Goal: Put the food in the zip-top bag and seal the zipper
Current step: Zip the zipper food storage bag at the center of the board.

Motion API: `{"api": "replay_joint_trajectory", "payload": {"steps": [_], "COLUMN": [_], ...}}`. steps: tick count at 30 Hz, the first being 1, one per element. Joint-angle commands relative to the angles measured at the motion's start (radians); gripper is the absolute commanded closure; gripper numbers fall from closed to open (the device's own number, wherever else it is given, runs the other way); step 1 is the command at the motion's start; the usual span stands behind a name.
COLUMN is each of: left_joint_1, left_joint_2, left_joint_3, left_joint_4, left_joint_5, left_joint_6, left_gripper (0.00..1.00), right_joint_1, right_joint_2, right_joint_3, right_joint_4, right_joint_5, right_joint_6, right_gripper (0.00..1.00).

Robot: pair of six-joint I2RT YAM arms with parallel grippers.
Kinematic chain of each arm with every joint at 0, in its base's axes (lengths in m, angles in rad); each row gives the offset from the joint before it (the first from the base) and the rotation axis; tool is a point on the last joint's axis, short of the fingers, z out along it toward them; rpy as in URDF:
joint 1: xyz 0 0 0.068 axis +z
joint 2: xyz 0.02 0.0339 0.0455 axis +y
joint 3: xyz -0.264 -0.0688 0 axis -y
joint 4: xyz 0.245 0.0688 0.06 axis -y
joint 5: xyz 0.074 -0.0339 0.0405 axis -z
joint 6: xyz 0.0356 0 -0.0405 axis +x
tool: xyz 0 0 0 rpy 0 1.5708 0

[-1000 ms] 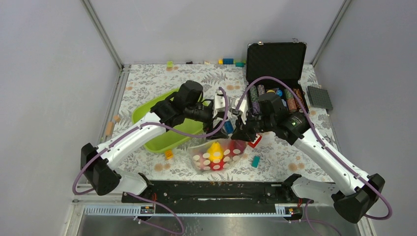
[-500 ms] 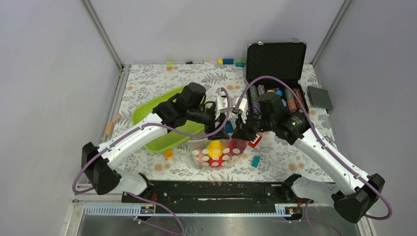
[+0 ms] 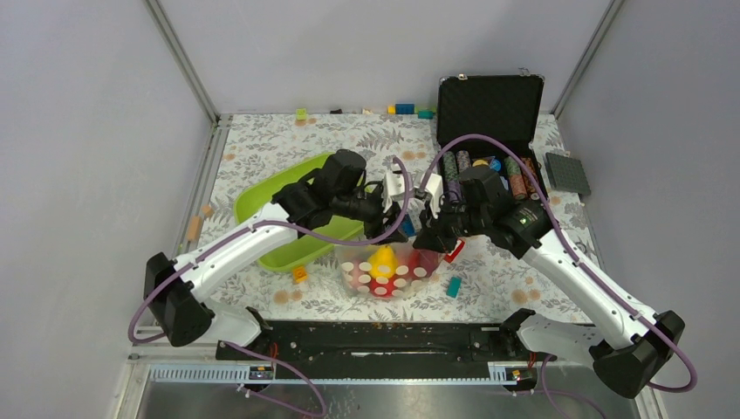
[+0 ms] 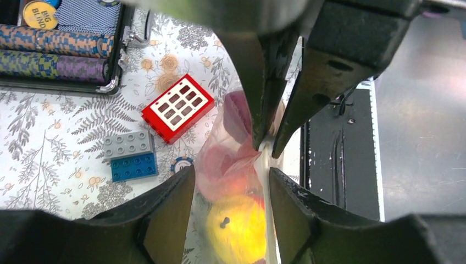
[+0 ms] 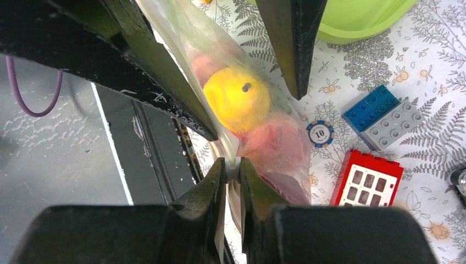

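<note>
My left gripper needs to pinch the zipper (image 5: 224,135) behind the slider, since the slider is short of the zipper's end, before my right gripper grips the slider again and pulls.
The zip-top bag (image 3: 384,278) hangs between both arms at the table's near middle, white dots facing up. Inside show the food: a yellow lemon (image 4: 242,231) and pink and dark red pieces (image 5: 275,144). My right gripper (image 5: 233,164) is shut on the whitish zipper (image 5: 228,148) at one end of the mouth. The left gripper (image 4: 231,173) is open, its two fingers (image 4: 165,214) straddling the mouth of the bag a little along from the right gripper's pinch. From above, the left gripper (image 3: 397,229) and right gripper (image 3: 425,243) sit close together over the bag.
A lime-green tub (image 3: 288,218) lies under the left arm. An open black case (image 3: 489,105) with poker chips stands at the back right. A red block (image 4: 177,107), blue and grey blocks (image 4: 132,157) and a loose chip (image 5: 320,133) lie beside the bag; a teal block (image 3: 454,285) is nearer.
The left gripper has moved down a little, and its jaws have narrowed around the bag's mouth. The right gripper keeps its pinch on the zipper.
</note>
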Motion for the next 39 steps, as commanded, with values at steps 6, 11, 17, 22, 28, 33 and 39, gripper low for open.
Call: {"api": "replay_joint_trajectory", "payload": {"steps": [6,11,17,22,28,33,39], "left_joint_1": [-0.022,-0.022,-0.021,-0.022,-0.022,-0.022,-0.021], "left_joint_2": [-0.105,-0.162,-0.147,-0.108,-0.081,-0.114,-0.158], "left_joint_3": [-0.156,-0.237,-0.217,-0.172,-0.146,-0.195,-0.245], "left_joint_4": [0.024,0.105,0.132,0.156,0.157,0.213,0.267], "left_joint_5": [-0.157,-0.122,-0.091,-0.031,-0.002,0.002,-0.011], "left_joint_6": [-0.011,-0.024,-0.032,-0.038,-0.05,-0.089,-0.112], "left_gripper": [0.47,0.45,0.47,0.62,1.0,1.0,1.0], "right_joint_1": [0.005,0.005,0.005,0.004,0.005,0.005,0.005], "right_joint_2": [-0.051,-0.046,-0.036,-0.021,-0.014,-0.05,-0.193], "right_joint_3": [0.038,0.03,0.03,0.041,0.056,0.07,0.011], "right_joint_4": [0.093,0.092,0.074,0.042,0.028,0.052,0.052], "right_joint_5": [-0.016,-0.055,-0.123,-0.114,-0.053,0.141,0.304], "right_joint_6": [0.004,-0.015,-0.049,-0.072,-0.059,0.067,0.162], "right_gripper": [0.98,0.98,0.98,0.98,0.86,0.48,0.31]}}
